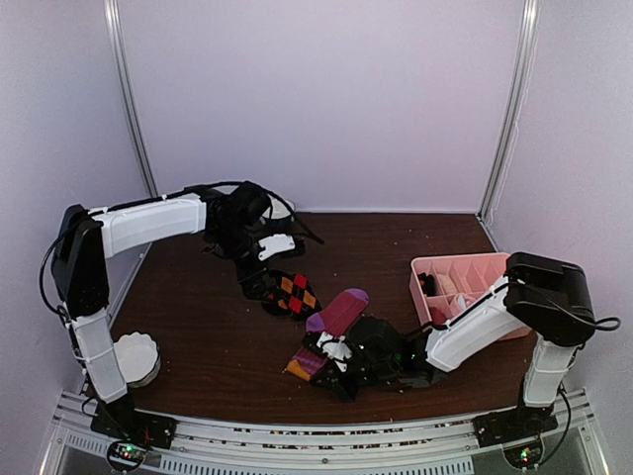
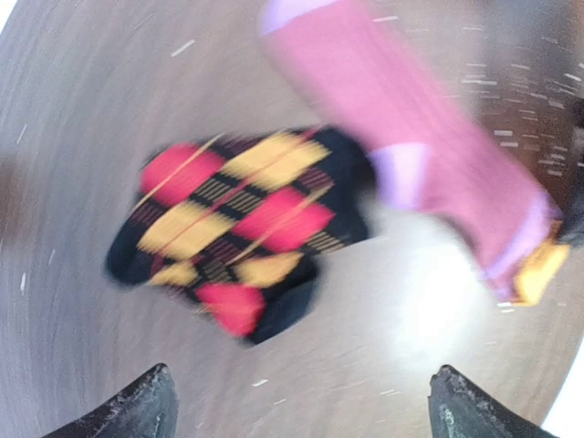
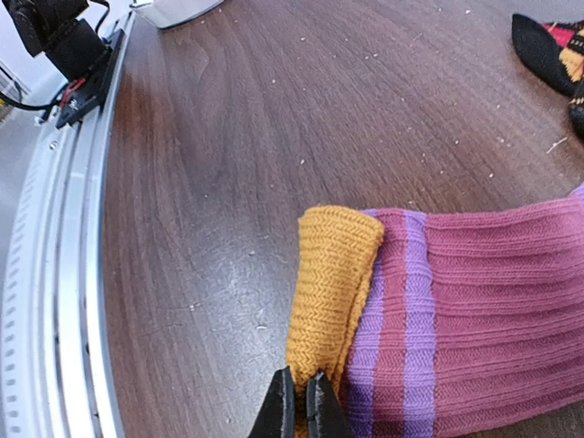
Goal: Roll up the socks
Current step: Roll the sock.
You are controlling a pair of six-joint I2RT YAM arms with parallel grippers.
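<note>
The orange fold is pinched on only one side by my right gripper, so next my open left gripper moves away from the argyle sock and pinches the orange fold's loose side [image 3: 339,233] before rolling.
The black argyle sock [image 1: 290,294] [image 2: 237,228] lies flat mid-table, blurred in the left wrist view. My left gripper [image 1: 255,280] [image 2: 301,411] hovers just left of it, open wide and holding nothing. The purple-magenta striped sock [image 1: 338,313] [image 2: 429,155] [image 3: 493,319] stretches from beside the argyle sock toward the near edge. Its orange end [image 1: 304,365] [image 3: 333,283] is folded over onto the stripes. My right gripper [image 1: 331,358] [image 3: 299,401] is shut on that orange fold, pinching the fabric between its fingertips. A corner of the argyle sock [image 3: 547,50] shows at the far right of the right wrist view.
A pink compartment tray [image 1: 465,282] stands at the right, behind my right arm. A white fluted bowl [image 1: 136,358] sits near the left arm's base. A metal rail [image 1: 297,435] [image 3: 55,274] runs along the table's near edge.
</note>
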